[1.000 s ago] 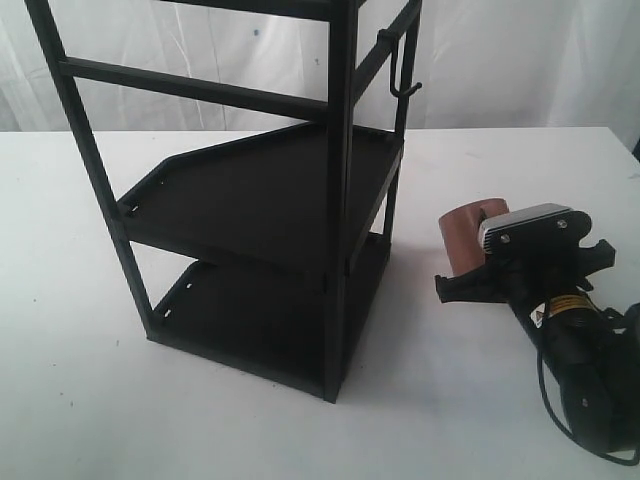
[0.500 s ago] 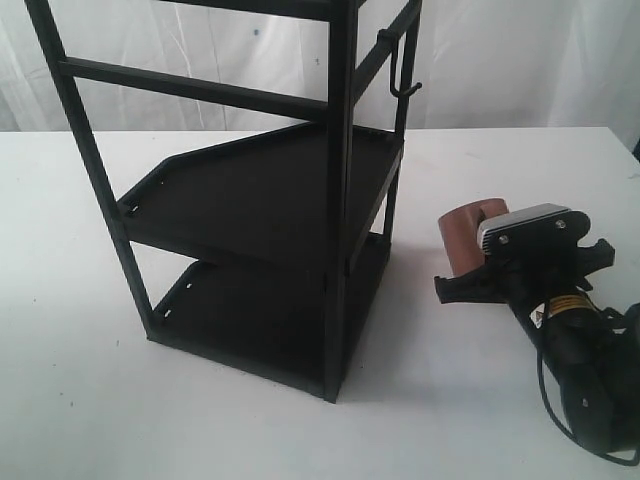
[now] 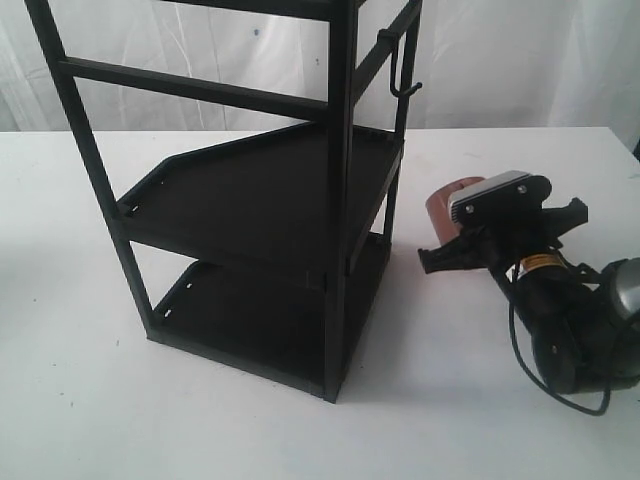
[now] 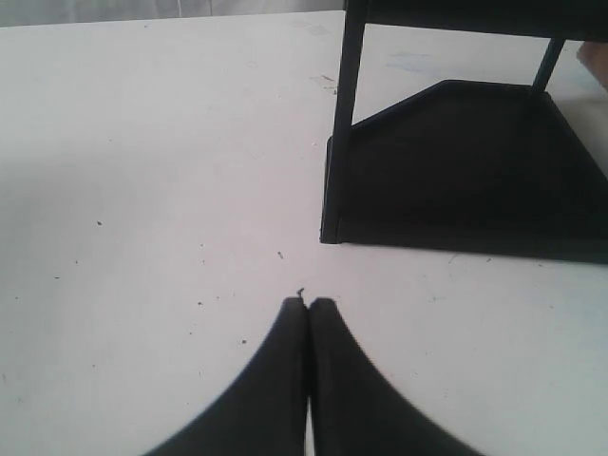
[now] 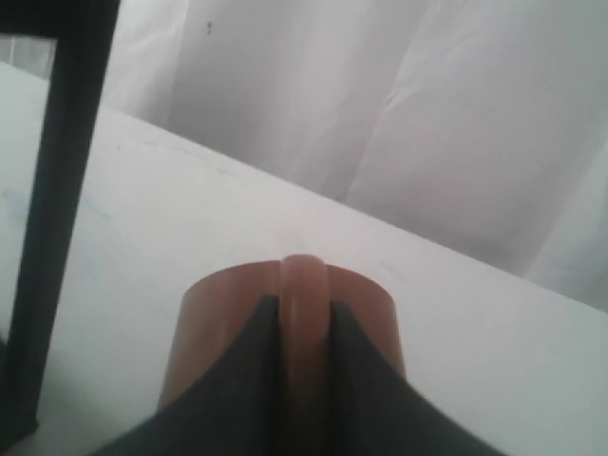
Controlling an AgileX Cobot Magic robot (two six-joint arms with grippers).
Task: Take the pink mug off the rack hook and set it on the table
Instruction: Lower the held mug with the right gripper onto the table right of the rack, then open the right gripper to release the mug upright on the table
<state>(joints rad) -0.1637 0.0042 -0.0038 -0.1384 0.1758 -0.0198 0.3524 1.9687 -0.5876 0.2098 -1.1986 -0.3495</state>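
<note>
I should use my right gripper to set the pink mug down on the open white table (image 3: 489,268) next to the rear post of the rack.
The pink mug (image 3: 443,207) is to the right of the rack (image 3: 340,200), low over the white table (image 3: 470,400); whether its base touches the table cannot be told. My right gripper (image 3: 462,233) is shut on its loop handle (image 5: 302,304), a black finger on each side, with the mug body (image 5: 214,313) just beyond the fingers. The rack hook (image 3: 404,88) hangs bare on the rack's upper right bar. My left gripper (image 4: 309,306) is shut with nothing in it, over the table near the rack's bottom shelf (image 4: 456,180). It is out of the exterior view.
The rack's two black shelves fill the middle of the exterior view. One rack post (image 5: 57,209) stands close beside the mug in the right wrist view. A white curtain (image 3: 520,60) hangs behind the table. The right arm's cable (image 3: 545,385) hangs in a loop from the arm.
My right gripper, with the mug in it, has shifted up and to the left in the exterior view, closer to the rack. The rack and hook have not moved.
</note>
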